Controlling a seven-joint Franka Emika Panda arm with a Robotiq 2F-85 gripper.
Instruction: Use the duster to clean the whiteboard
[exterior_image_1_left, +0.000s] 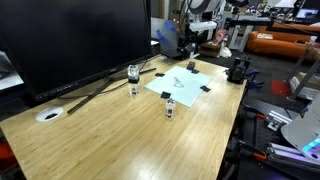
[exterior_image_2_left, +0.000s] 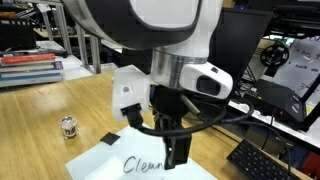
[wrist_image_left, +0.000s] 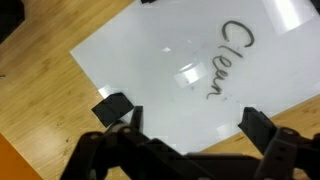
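Note:
Next, I grip the long sides of the dark duster (exterior_image_1_left: 191, 65), beside the black tab at the whiteboard's far edge.
The whiteboard (wrist_image_left: 170, 60) is a thin white sheet lying flat on the wooden table, with "Clean" written on it in dark marker and black tabs at its corners. It also shows in both exterior views (exterior_image_1_left: 187, 82) (exterior_image_2_left: 140, 165). My gripper (wrist_image_left: 190, 118) hovers well above the sheet's near edge, open and empty, with one finger on each side of the wrist view. It also shows in an exterior view (exterior_image_2_left: 175, 145). The black object at the table's edge (wrist_image_left: 10, 18) lies on the wood off the sheet, cut by the wrist view's corner.
A big black monitor (exterior_image_1_left: 70, 40) stands along the back of the table. Two small clear jars (exterior_image_1_left: 133, 72) (exterior_image_1_left: 170, 108) stand beside the sheet. A black object (exterior_image_1_left: 237, 70) sits at the table's edge. A keyboard (exterior_image_2_left: 265, 160) lies nearby.

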